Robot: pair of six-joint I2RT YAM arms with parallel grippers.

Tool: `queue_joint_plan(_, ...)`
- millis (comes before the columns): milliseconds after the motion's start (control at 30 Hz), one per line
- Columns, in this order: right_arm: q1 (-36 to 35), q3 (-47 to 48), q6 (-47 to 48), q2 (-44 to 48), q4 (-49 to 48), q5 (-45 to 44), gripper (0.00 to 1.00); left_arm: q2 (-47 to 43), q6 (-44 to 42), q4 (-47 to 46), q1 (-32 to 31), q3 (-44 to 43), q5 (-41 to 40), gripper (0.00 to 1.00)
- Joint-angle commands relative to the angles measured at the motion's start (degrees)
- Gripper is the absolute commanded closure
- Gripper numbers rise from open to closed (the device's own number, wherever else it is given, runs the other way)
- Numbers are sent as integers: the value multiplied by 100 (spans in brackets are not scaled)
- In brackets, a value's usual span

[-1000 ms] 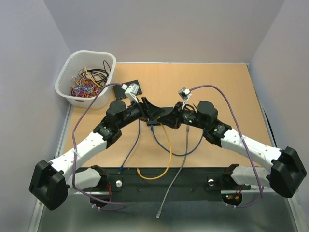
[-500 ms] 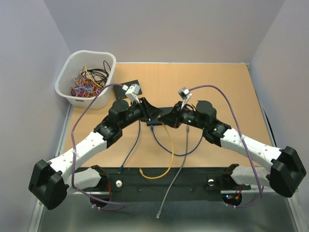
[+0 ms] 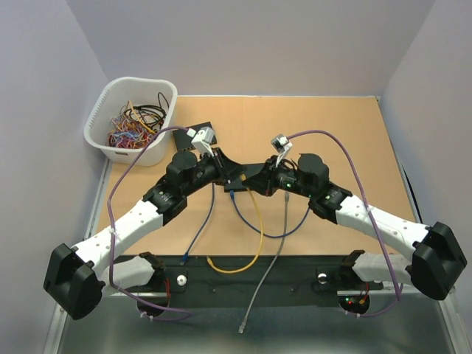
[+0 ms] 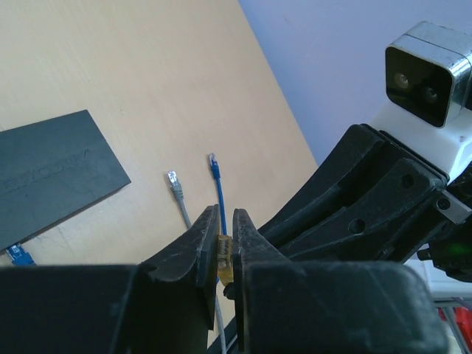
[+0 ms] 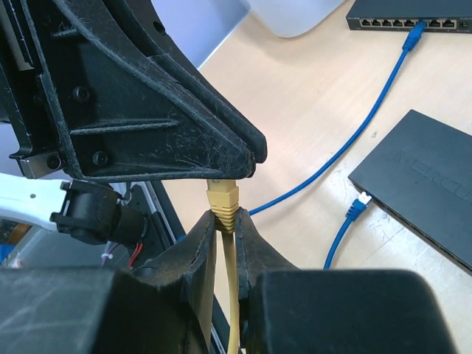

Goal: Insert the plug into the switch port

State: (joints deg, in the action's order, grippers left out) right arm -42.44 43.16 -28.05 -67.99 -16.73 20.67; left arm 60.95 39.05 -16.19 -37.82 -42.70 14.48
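Note:
My left gripper covers the yellow plug's contact end, so my right gripper needs to open and retake the plug's ribbed boot (image 5: 225,216) before my left gripper frees that end of the plug.
The yellow plug (image 5: 222,199) hangs above the table between both arms, its yellow cable (image 3: 254,228) looping down toward the near edge. My right gripper (image 5: 225,218) is shut on the plug's ribbed boot, with the cable running down between its fingers. My left gripper (image 4: 226,218) is shut on the yellow plug (image 4: 226,256) at its contact end. The two grippers meet tip to tip at the table's middle (image 3: 247,179). A black switch (image 5: 417,181) lies flat just beyond them, and a second switch (image 5: 413,13) shows its row of ports with a blue cable plugged in.
A white basket (image 3: 133,122) of tangled cables stands at the back left. A loose blue plug (image 4: 214,159) and a grey plug (image 4: 174,181) lie on the tan table (image 3: 332,133). The grey cable (image 3: 269,273) trails over the near edge. Another blue plug (image 5: 360,203) lies beside the near switch.
My left gripper has closed onto the tip of the yellow plug and dipped slightly. The right gripper has kept its hold.

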Motion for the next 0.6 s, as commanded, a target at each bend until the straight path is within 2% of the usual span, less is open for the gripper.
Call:
queue_joint_plan(0,16,342,63,-57,-120,-168,99,-65,-143,-87,-23,-239,-86,94)
queue_joint_plan(33,16,412,54,-74,-50,-229,96,-74,-152,-69,-15,-248,-103,95)
queue_joint_plan(67,16,456,107,-92,125,-351,76,-57,-161,35,-23,-300,-164,96)
queue_joint_plan(100,16,500,159,-101,222,-431,63,-48,-169,115,-23,-301,-165,96)
queue_joint_plan(167,16,623,299,-57,476,-668,48,4,-187,430,-23,-458,-366,97)
queue_joint_plan(333,16,738,573,101,776,-854,44,154,-248,888,-32,-617,-508,100)
queue_joint_plan(433,-19,826,713,66,1004,-941,51,198,-231,994,-41,-669,-551,100)
queue_joint_plan(467,-71,835,766,66,1031,-1072,57,224,-231,1055,-41,-705,-560,100)
queue_joint_plan(567,-168,773,836,92,1058,-1214,60,330,-301,1179,-58,-819,-578,100)
